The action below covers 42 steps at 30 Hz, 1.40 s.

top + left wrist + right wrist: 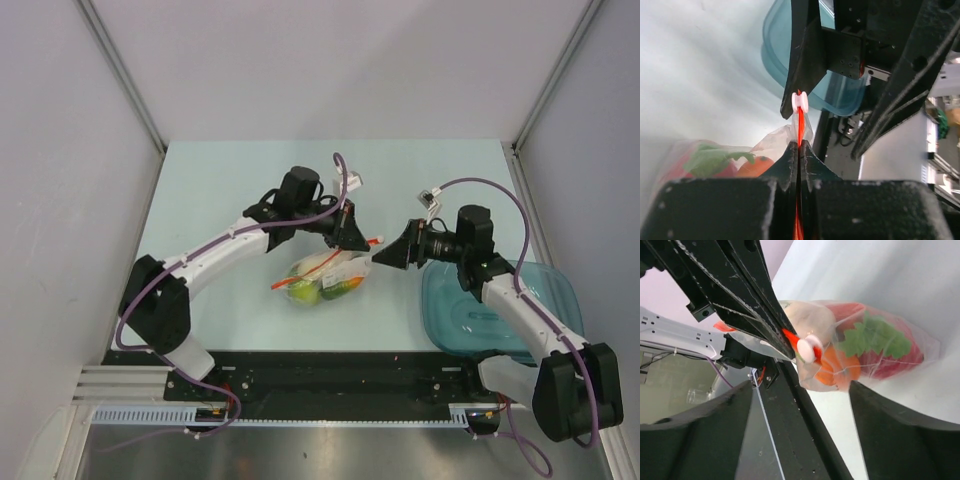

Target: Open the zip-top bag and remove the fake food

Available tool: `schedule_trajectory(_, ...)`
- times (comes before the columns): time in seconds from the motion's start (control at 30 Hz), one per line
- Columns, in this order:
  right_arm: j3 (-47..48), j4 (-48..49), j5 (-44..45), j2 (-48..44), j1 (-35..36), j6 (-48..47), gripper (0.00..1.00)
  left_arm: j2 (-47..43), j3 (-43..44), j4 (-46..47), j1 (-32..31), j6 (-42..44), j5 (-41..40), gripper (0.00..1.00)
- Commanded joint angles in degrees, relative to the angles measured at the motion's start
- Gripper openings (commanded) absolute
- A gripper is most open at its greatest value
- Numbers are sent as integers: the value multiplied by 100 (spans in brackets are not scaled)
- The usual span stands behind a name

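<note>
The robot's left gripper pinches the bag's zip short of the white slider, so it should grab the slider itself (800, 102) while the right gripper holds the zip's end.
The zip-top bag (325, 280) lies mid-table with the fake food inside: a green fruit (305, 293), an orange (754, 166) and a pink-red dragon fruit with green leaves (880, 342). My left gripper (352, 238) is shut on the bag's red-orange zip strip (800, 125), which runs up between its jaws (799, 146). The white slider (800, 101) sits on the strip just past them. My right gripper (388, 255) is open, facing the slider (812, 349) from the right. Its fingers (725, 415) stand wide apart, holding nothing, in the right wrist view (800, 390).
A teal translucent oval tray (500, 300) lies at the right, under my right arm, and it also shows in the left wrist view (782, 45). White walls close the table at the back and both sides. A black rail (330, 375) runs along the near edge.
</note>
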Motion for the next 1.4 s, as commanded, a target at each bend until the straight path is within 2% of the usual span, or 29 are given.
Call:
schedule_trajectory(0.0,-19,441,-192,-82,-55,30,75,-209,-296,912,217,-543,865,0)
schedule_trajectory(0.03,-27,485,-201,-108,-64,22,72,-244,-357,1061,244,-604,918,0)
schedule_trajectory(0.27,-150,1108,-472,31,-29,223,67,-350,-498,1062,359,-710,1129,0)
schedule_trajectory(0.43,-221,1531,-562,173,85,276,72,-455,-586,1071,376,-737,1191,0)
schedule_trajectory(0.53,-212,1697,-483,322,112,337,64,-534,-700,1124,411,-781,1261,0)
schedule_trajectory(0.6,-221,1891,-518,479,138,443,63,-605,-762,1168,429,-798,1296,0)
schedule_trajectory(0.7,-203,2329,-553,717,217,636,49,-649,-771,1159,482,-807,1332,0)
schedule_trajectory(0.77,-203,2462,-536,797,270,759,49,-640,-754,1177,508,-825,1393,0)
schedule_trajectory(0.87,-168,2612,-500,893,331,830,42,-605,-718,1124,508,-825,1490,0)
schedule_trajectory(0.97,-142,2849,-500,1025,402,987,41,-579,-692,1107,499,-825,1551,0)
schedule_trajectory(1.07,-89,2964,-562,1096,472,997,50,-535,-631,984,517,-772,1578,0)
schedule_trajectory(1.1,-71,2903,-536,1113,489,945,50,-543,-613,957,526,-755,1587,0)
schedule_trajectory(1.13,-71,2859,-535,1148,498,927,46,-535,-604,948,534,-737,1595,0)
schedule_trajectory(1.17,-80,2850,-535,1157,498,927,37,-526,-595,931,543,-728,1587,0)
schedule_trajectory(1.2,-89,2893,-553,1175,498,988,16,-526,-560,913,552,-728,1561,0)
schedule_trajectory(1.23,-132,2937,-553,1175,507,1014,9,-517,-534,887,569,-728,1499,0)
schedule_trajectory(1.3,-185,2973,-509,1122,516,1050,0,-517,-438,764,596,-702,1376,2)
schedule_trajectory(1.37,-186,2964,-483,1096,525,1076,0,-534,-367,642,596,-623,1183,26)
